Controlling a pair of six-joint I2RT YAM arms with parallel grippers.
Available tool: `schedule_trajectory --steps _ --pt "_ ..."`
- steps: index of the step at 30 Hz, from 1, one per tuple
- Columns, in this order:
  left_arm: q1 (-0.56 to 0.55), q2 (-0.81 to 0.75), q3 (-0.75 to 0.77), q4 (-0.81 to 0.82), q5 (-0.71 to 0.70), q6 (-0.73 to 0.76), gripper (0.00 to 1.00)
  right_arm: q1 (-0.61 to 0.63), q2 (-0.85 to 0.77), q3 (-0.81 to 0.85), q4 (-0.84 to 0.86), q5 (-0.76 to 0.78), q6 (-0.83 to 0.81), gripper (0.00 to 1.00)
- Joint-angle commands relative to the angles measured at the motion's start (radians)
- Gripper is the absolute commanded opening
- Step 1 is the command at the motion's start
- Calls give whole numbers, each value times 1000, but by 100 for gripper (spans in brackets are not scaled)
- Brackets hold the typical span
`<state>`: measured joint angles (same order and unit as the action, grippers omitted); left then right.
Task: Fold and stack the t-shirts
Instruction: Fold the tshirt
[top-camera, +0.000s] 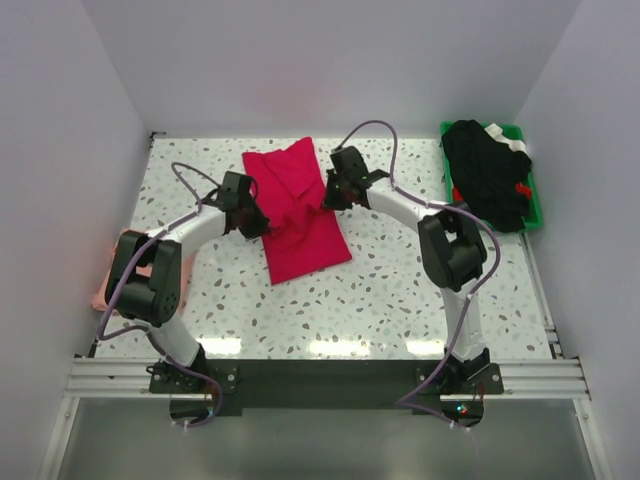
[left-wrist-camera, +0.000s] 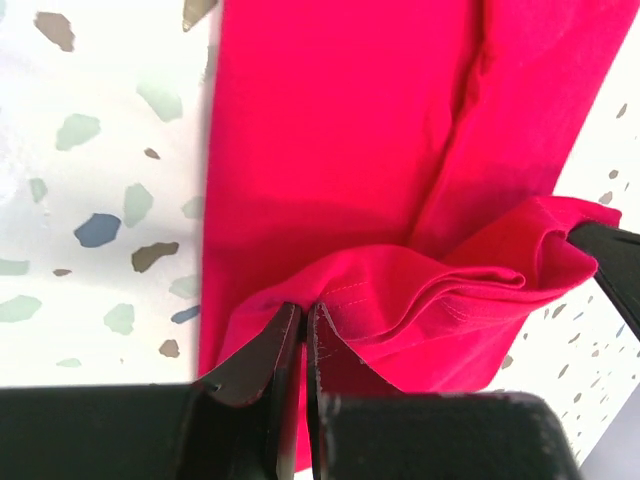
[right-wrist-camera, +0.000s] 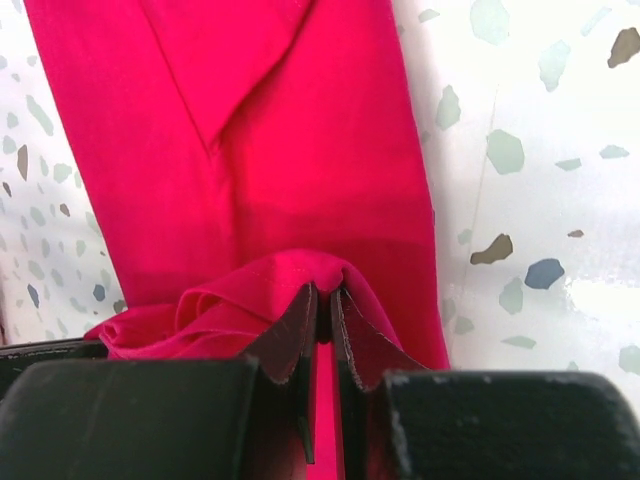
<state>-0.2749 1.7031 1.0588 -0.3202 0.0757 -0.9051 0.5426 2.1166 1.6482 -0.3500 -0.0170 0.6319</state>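
My right gripper will let go of the raised fold on the crimson-red t-shirt's outer edge (top-camera: 326, 193) (right-wrist-camera: 400, 168), level with the t-shirt's pointed crease.
The crimson-red t-shirt (top-camera: 298, 215) lies folded into a long strip in the middle of the table. My left gripper (top-camera: 256, 222) is shut on its left edge, where the cloth (left-wrist-camera: 400, 300) bunches up at my fingertips. My right gripper (top-camera: 330, 193) is shut on its right edge, where a raised fold of cloth (right-wrist-camera: 300, 275) sits over the jaws. Both grips hold the strip near its middle, a little above the table. The pale salmon-pink t-shirt (top-camera: 104, 290) lies at the table's left edge, mostly hidden behind my left arm.
A green plastic bin (top-camera: 537, 200) at the back right holds dark clothes (top-camera: 490, 175). White walls close the table at the back and sides. The speckled tabletop (top-camera: 400, 300) shows around the red shirt.
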Motion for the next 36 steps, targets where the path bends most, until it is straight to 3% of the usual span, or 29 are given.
schedule_trajectory --steps 1,20,24,27,28,30,31,32,34,36 --pt "25 19 50 40 9 12 9 -13 29 73 13 -15 -21 0" --pt "86 115 122 76 72 38 11 -62 57 88 19 -52 -15 1" --pt "92 116 148 67 70 41 12 -70 60 97 19 -63 -20 8" --pt "97 116 165 55 64 49 20 -76 68 128 6 -72 -35 15" --pt "98 113 167 55 64 51 22 -79 65 130 8 -75 -38 22" --pt "108 101 162 58 56 52 32 -85 62 148 3 -89 -50 29" --pt "111 95 155 64 59 54 38 -87 63 157 -1 -92 -57 37" --pt "118 90 152 69 56 57 50 -90 60 166 -4 -98 -63 41" --pt "131 66 133 78 55 58 54 -95 56 196 -35 -98 -90 49" --pt "131 26 101 104 45 61 57 -96 40 205 -64 -89 -113 50"
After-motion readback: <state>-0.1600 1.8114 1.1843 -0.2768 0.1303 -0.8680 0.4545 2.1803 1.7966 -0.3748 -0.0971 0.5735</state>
